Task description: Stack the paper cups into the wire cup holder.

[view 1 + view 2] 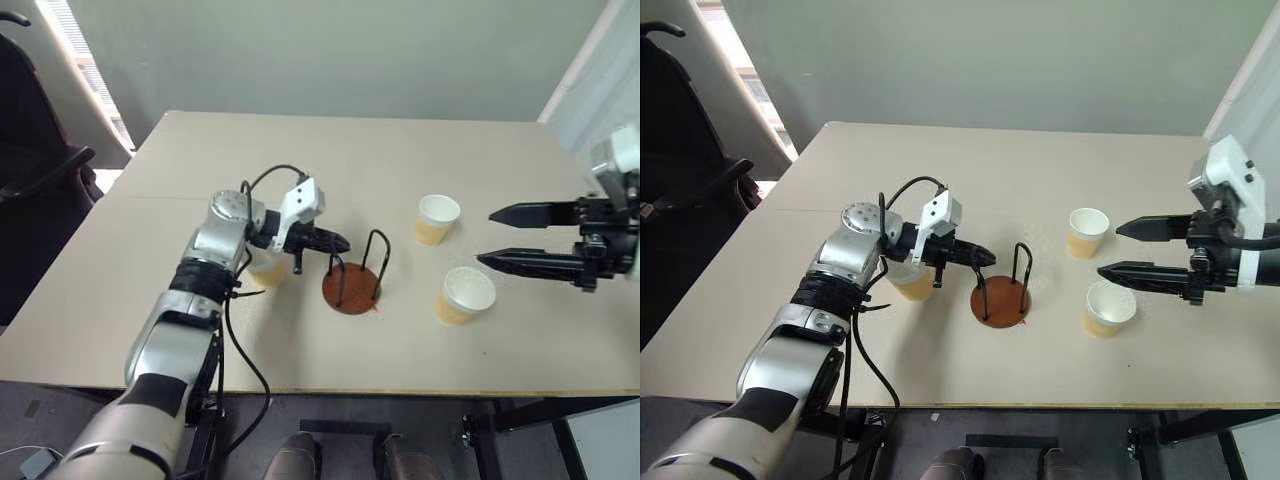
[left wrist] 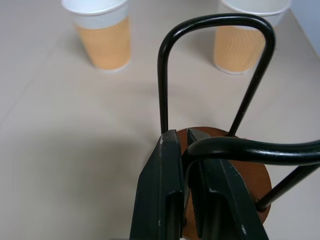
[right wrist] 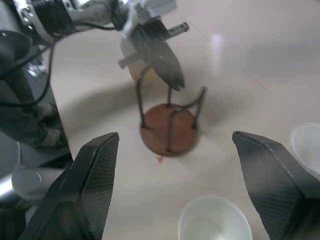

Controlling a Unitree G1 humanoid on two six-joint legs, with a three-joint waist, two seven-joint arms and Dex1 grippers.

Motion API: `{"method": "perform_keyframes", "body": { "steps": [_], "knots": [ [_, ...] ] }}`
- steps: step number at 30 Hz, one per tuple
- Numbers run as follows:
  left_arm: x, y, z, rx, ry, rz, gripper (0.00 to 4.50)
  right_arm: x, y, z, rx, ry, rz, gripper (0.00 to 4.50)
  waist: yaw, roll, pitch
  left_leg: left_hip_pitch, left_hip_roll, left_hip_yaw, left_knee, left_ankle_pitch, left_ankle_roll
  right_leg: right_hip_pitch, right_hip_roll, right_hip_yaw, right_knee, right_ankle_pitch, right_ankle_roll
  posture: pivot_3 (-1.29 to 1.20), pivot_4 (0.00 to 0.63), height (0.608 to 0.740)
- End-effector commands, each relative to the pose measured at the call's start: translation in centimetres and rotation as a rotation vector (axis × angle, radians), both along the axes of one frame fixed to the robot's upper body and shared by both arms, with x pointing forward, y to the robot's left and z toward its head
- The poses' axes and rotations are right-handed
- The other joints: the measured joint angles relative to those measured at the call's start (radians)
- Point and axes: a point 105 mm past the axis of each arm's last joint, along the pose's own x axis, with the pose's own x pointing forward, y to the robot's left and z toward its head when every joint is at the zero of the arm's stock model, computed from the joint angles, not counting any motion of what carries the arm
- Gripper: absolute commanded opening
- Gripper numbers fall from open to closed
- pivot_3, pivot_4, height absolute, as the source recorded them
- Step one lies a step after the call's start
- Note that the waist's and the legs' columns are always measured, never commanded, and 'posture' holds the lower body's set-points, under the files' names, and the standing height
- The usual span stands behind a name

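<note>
The robot's right gripper will next move to the farther-back paper cup and close on the near side of that cup's rim [image 1: 437, 224] [image 3: 295, 156].
The wire cup holder [image 1: 352, 288], a reddish-brown disc with two black wire loops, stands mid-table. My left gripper [image 1: 343, 243] is at the top of its left loop. In the left wrist view the fingers [image 2: 167, 195] are shut with that loop's wire running down between them. One tan paper cup [image 1: 268, 270] stands upright under my left wrist, partly hidden by it. Two more paper cups stand upright to the right of the holder, one farther back [image 1: 437, 218] and one nearer [image 1: 465, 294]. My right gripper [image 1: 485, 237] hovers open by these two, holding nothing.
The beige table [image 1: 330, 150] has its front edge close below the holder and cups. A black chair [image 1: 30, 150] stands off the table's left side. A black cable [image 1: 240, 340] hangs from my left arm over the front edge.
</note>
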Motion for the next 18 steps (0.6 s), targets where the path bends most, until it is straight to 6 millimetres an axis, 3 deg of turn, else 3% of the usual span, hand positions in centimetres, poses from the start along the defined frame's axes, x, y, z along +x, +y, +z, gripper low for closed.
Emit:
{"method": "perform_keyframes", "body": {
  "steps": [1, 8, 13, 18],
  "knots": [
    [-0.6, -1.9, 1.4, -0.041, -0.041, -0.062, 0.01, -0.8, 0.2, 1.0, -0.006, -0.045, 0.02, 3.79, 0.0, 0.001, -0.001, 0.0, 0.0, 0.0, 0.002, -0.003, 0.006, 0.001, 0.0, 0.0, 0.0, 0.0, 0.0, 0.0, 0.15, 0.74],
    [-1.2, -3.5, 1.1, -0.05, -0.017, -0.114, 0.01, -1.1, 0.9, 0.5, 0.003, -0.03, 0.045, 3.79, -0.003, 0.001, -0.001, 0.001, 0.0, 0.001, 0.006, -0.004, 0.007, 0.002, 0.0, 0.0, 0.0, 0.001, 0.002, 0.0, 0.15, 0.74],
    [-1.7, -3.9, -0.3, -0.01, 0.003, -0.149, 0.01, -0.9, 1.5, 0.3, 0.014, -0.03, 0.065, 3.79, -0.002, 0.001, -0.001, 0.0, 0.0, 0.001, 0.008, -0.004, 0.008, 0.003, 0.0, 0.0, 0.0, 0.002, 0.003, 0.0, 0.15, 0.74],
    [-1.0, -4.2, -0.9, -0.012, -0.02, -0.109, 0.01, -0.8, 2.0, 0.2, 0.022, -0.028, 0.082, 3.79, -0.002, 0.001, -0.001, 0.0, 0.0, 0.001, 0.01, -0.005, 0.009, 0.004, 0.0, 0.0, 0.0, 0.002, 0.004, 0.0, 0.15, 0.74]
  ]
}}
